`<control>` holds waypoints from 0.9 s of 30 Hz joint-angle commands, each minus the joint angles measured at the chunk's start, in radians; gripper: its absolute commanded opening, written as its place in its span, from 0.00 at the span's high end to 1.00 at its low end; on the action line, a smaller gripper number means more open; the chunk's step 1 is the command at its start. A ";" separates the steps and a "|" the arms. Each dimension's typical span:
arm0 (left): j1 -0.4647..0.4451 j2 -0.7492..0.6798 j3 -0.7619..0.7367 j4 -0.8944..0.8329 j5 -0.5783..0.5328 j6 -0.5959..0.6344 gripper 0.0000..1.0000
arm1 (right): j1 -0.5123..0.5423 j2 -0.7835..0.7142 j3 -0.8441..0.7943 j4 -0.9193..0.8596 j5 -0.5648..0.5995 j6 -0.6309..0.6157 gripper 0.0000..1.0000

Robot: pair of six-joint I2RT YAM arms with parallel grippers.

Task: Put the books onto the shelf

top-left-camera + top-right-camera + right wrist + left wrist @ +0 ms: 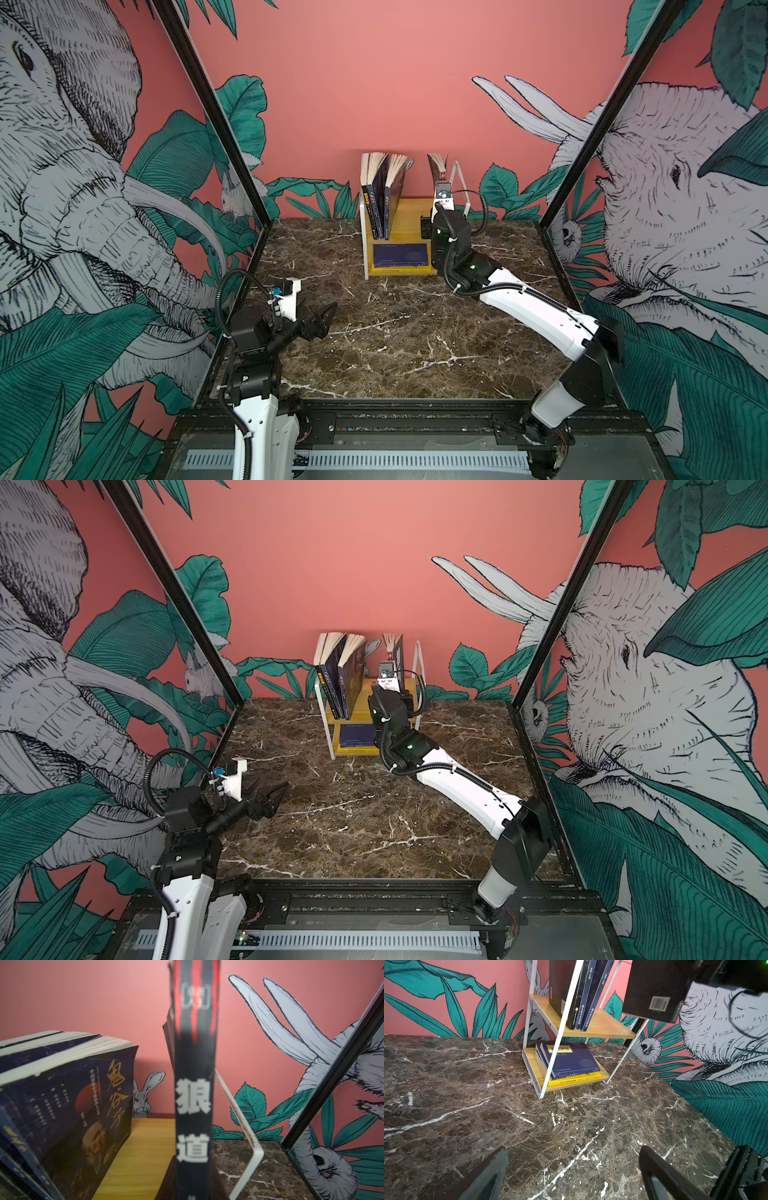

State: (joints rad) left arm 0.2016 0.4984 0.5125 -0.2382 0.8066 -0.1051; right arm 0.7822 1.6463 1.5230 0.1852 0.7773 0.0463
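Note:
Next, I let go of the black book, now held just above the upper board, with my right gripper when it is upright on the upper board, snug (396,224) (118,1166) against the purple-blue books.
The shelf (409,216) (360,704) (602,1024) stands at the back middle of the table. Two purple-blue books (388,195) (347,675) (591,997) (68,1105) lean on the left of its upper board. Navy books (401,254) (357,734) (569,1059) lie stacked on the lower board. My right gripper (441,199) (388,679) is shut on a black book (438,166) (397,654) (652,989) (194,1088), held upright, spine towards the wrist camera, just above the upper board's right end. My left gripper (324,316) (274,798) (573,1151) hangs open over bare table at the front left.
A dark book with a yellow-lettered spine (368,199) stands left of the purple-blue ones. A yellow book (575,1080) lies under the navy stack. The shelf's white end frame (245,1147) rises right beside the held book. Black posts mark the table's back corners (552,199).

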 commanded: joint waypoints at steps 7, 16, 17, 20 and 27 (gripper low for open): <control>0.002 -0.020 -0.003 0.031 0.025 -0.020 0.00 | -0.015 0.175 0.023 0.379 -0.104 0.067 1.00; 0.001 -0.034 -0.001 -0.001 0.023 0.014 0.01 | -0.014 0.301 0.030 0.589 -0.169 0.049 1.00; -0.001 -0.035 -0.005 0.005 0.024 0.015 0.01 | -0.014 0.306 0.023 0.611 -0.184 0.047 1.00; -0.001 -0.028 -0.010 0.028 0.025 0.007 0.00 | -0.014 0.311 0.000 0.683 -0.222 0.050 1.00; 0.000 -0.020 -0.016 0.033 0.022 0.013 0.00 | -0.014 0.347 -0.012 0.823 -0.277 0.006 1.00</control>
State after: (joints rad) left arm 0.2035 0.4759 0.5087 -0.2329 0.8192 -0.1112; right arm 0.7673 1.9877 1.5177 0.8234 0.5495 0.0727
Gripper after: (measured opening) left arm 0.995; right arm 0.146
